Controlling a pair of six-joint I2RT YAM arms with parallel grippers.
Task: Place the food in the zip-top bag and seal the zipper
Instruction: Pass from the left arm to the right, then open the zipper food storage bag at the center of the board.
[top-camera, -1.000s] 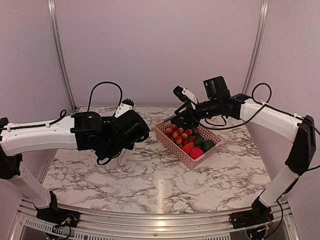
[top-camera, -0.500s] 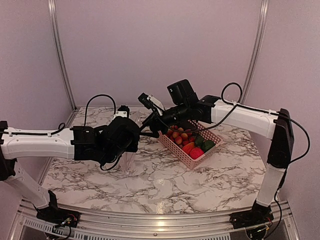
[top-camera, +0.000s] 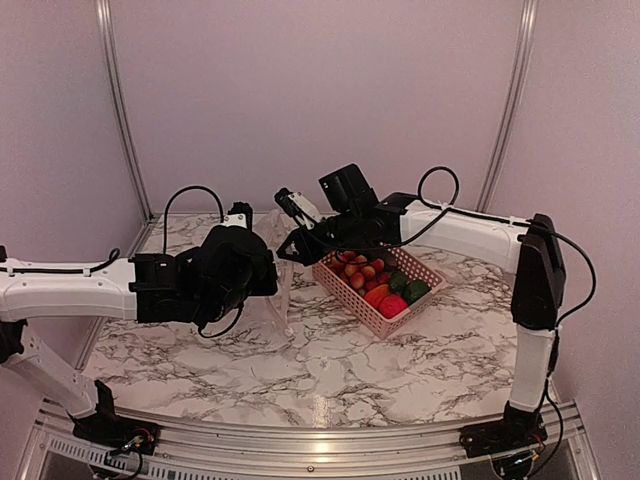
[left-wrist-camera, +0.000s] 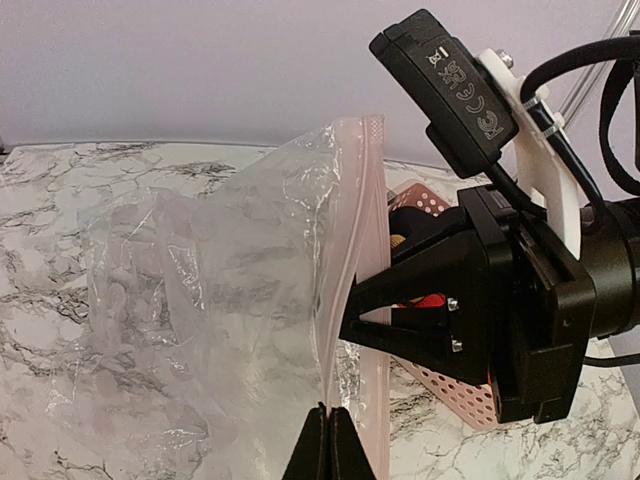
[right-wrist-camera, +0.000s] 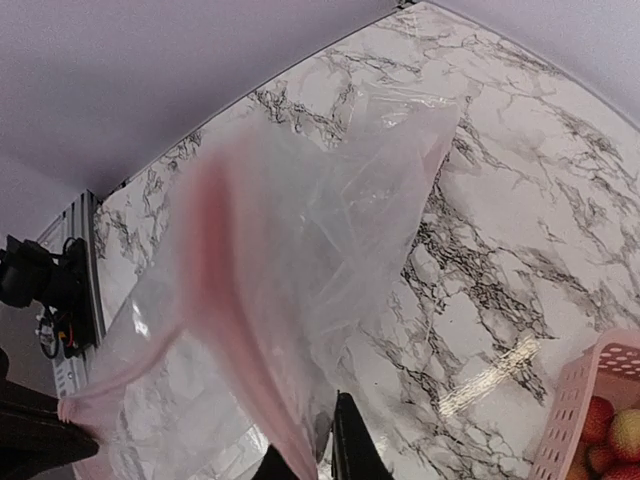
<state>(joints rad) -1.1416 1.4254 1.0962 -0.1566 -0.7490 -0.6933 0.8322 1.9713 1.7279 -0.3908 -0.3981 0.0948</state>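
The bag's pink edge is pinched only at the ends of my left gripper's fingers. I need to open that gripper, take the pink edge (left-wrist-camera: 340, 290) deeper and pull the bag's opening wide.
The clear zip-top bag (left-wrist-camera: 210, 290) hangs upright over the marble table, its pink zipper (left-wrist-camera: 357, 210) running up its right edge. My left gripper (left-wrist-camera: 328, 445) is shut on the lower part of that mouth edge. My right gripper (right-wrist-camera: 322, 455) is shut on the bag's other lip, with the pink zipper (right-wrist-camera: 225, 290) passing between its fingers. From above, the right gripper (top-camera: 290, 250) meets the bag (top-camera: 268, 300) just ahead of my left wrist. The food (top-camera: 378, 282), small red-yellow fruits with green and red pieces, lies in the pink basket (top-camera: 352, 299).
The pink basket stands right of centre on the marble table (top-camera: 400, 370), just right of and in front of the right gripper. In the right wrist view its corner (right-wrist-camera: 585, 385) shows at the lower right. Metal frame posts (top-camera: 118, 110) stand at the back corners.
My right arm swung left from above the basket to the bag's mouth and closed on its lip. My left arm shifted slightly left and lower with the bag.
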